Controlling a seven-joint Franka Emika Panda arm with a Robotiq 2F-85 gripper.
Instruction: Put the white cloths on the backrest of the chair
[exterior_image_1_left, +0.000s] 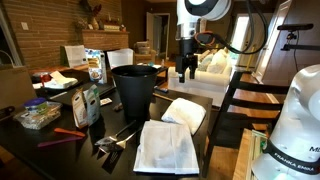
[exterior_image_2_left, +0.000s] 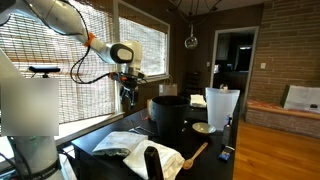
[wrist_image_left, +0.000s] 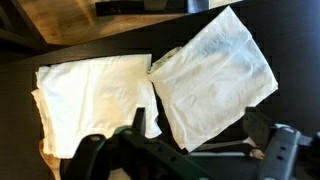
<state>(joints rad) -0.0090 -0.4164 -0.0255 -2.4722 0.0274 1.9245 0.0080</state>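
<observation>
The thinner, flat cloth lies beside the plumper, folded cloth, and my gripper will close on the far edge (exterior_image_1_left: 178, 127) (wrist_image_left: 168, 95) of that thinner cloth.
Two white cloths lie side by side on the dark table. The thinner, flat cloth (exterior_image_1_left: 165, 147) (wrist_image_left: 215, 75) is nearest the front edge. The plumper, folded cloth (exterior_image_1_left: 185, 112) (wrist_image_left: 95, 100) lies just behind it, and both show as pale heaps (exterior_image_2_left: 130, 145) in an exterior view. The dark ladder-back chair (exterior_image_1_left: 238, 98) stands at the table's side, next to the cloths. My gripper (exterior_image_1_left: 187, 68) (exterior_image_2_left: 127, 93) (wrist_image_left: 185, 152) hangs high above the table, over the cloths, open and holding nothing.
A tall black bucket (exterior_image_1_left: 135, 88) (exterior_image_2_left: 170, 116) stands mid-table beside the gripper. Boxes, bags and papers (exterior_image_1_left: 85, 95) crowd the table's far side. A wooden spoon (exterior_image_2_left: 196, 153) lies near the cloths. The white robot base (exterior_image_1_left: 297, 125) is in front of the chair.
</observation>
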